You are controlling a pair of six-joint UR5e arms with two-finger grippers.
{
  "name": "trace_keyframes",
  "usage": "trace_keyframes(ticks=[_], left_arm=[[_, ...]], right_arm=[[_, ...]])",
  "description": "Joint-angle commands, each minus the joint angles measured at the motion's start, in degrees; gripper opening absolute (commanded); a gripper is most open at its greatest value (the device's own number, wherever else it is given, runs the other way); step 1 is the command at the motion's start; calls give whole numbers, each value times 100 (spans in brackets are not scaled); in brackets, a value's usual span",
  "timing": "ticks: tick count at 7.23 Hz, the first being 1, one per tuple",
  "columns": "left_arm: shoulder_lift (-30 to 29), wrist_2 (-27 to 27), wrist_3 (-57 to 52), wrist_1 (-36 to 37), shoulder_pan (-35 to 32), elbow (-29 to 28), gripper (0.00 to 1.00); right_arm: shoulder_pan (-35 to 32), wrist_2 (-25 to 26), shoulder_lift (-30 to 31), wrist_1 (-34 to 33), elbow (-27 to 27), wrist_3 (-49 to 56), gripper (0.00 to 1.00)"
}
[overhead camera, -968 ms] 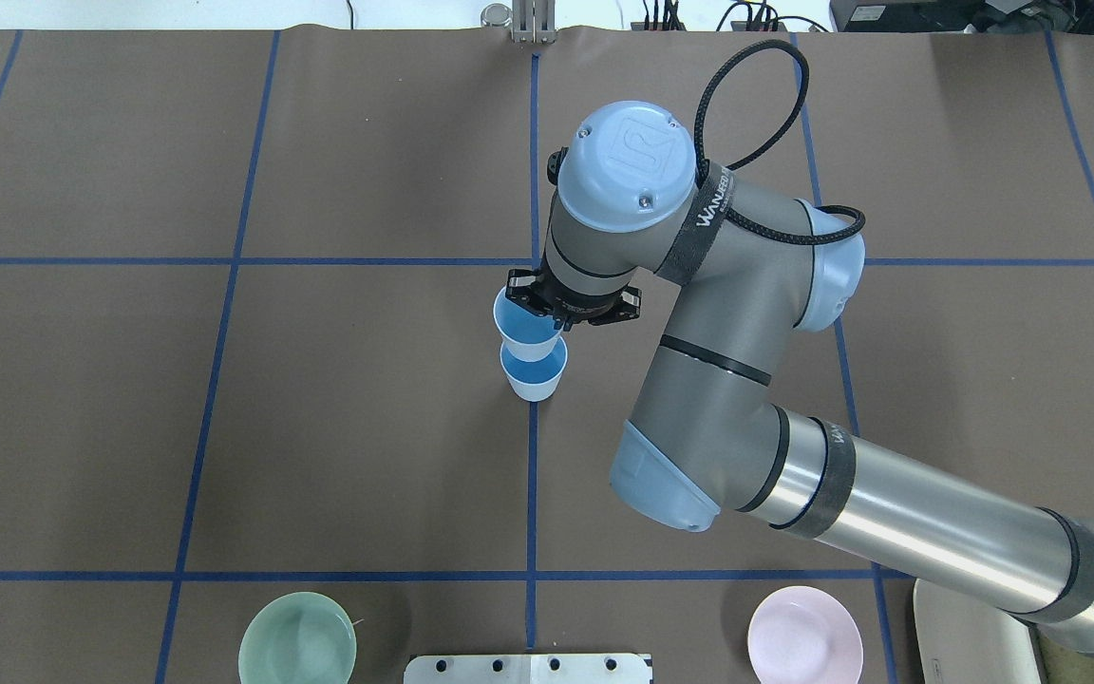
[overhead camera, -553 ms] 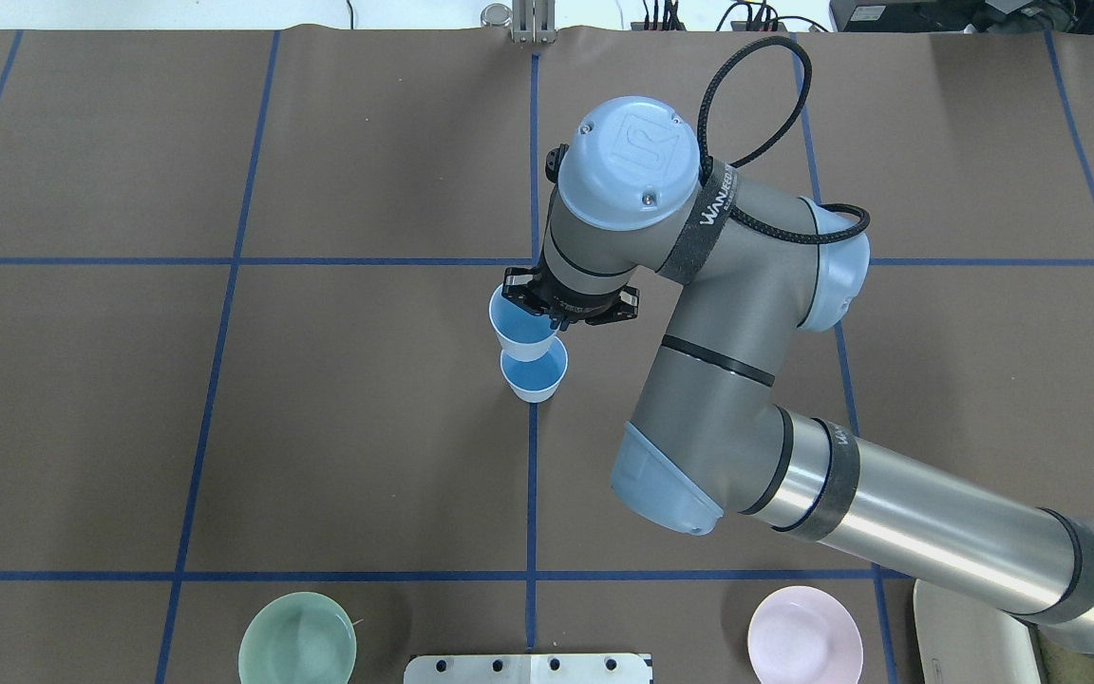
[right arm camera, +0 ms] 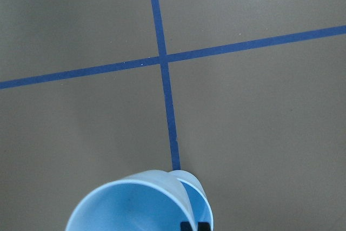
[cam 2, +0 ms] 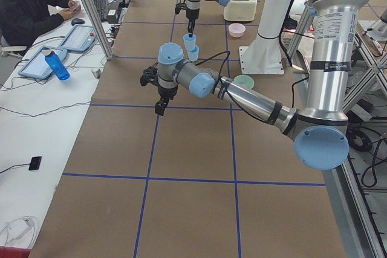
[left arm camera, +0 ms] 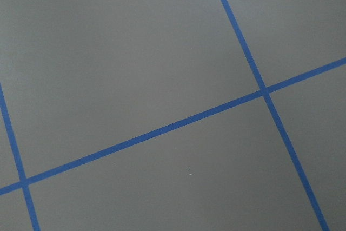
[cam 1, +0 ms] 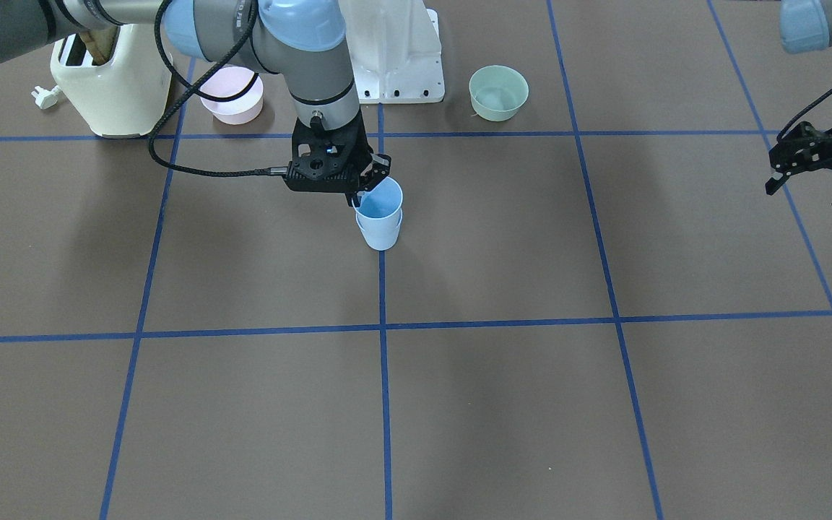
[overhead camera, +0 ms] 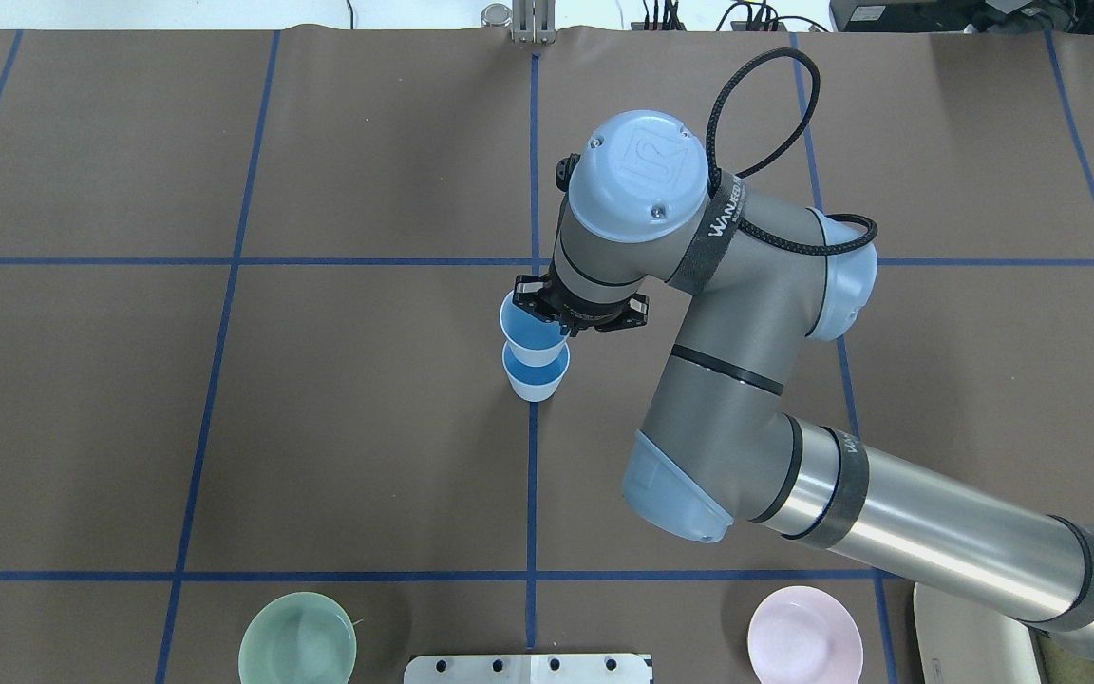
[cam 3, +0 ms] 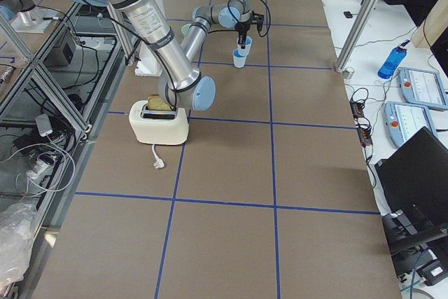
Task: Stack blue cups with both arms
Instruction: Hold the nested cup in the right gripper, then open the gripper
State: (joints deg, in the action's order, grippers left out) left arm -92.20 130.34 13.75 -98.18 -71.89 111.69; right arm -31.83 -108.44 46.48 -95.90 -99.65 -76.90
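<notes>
Next, my right gripper lets go of the light blue cup inside the second blue cup [cam 1: 378, 217] [right arm camera: 170, 213] on the centre tape line.
My right gripper [overhead camera: 561, 325] is shut on the rim of a light blue cup [overhead camera: 528, 328] and holds it upright, its base just above the second blue cup [overhead camera: 536, 378], which stands on the centre tape line. In the front view the held cup [cam 1: 380, 201] is in front of the standing cup [cam 1: 381, 232], hiding its front rim, beside the right gripper [cam 1: 360, 196]. The right wrist view shows the held cup [right arm camera: 135, 206] with the other cup's rim [right arm camera: 197, 193] behind it. My left gripper [cam 1: 809, 193] is open and empty, far off at the table's side, above the mat.
A cream toaster [cam 1: 109, 87], a pink bowl [cam 1: 232, 94] and a pale green bowl [cam 1: 499, 92] stand along the robot's edge by the white base pedestal [cam 1: 394, 50]. The brown mat [overhead camera: 367, 427] carries blue tape lines.
My right arm has shifted slightly right and lowered the held cup, so it now overlaps the standing cup more. The left arm has not moved.
</notes>
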Motion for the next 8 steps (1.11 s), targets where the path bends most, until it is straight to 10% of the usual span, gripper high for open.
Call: trace_keyframes(ticks=[1,8], left_arm=[[0,0,5,0,0,-7,97],[-18,0,5,0,9,-42,97]], right_arm=[[28,42,28,1,-11,0,0],[221,183,28,-16,-108,-106,0]])
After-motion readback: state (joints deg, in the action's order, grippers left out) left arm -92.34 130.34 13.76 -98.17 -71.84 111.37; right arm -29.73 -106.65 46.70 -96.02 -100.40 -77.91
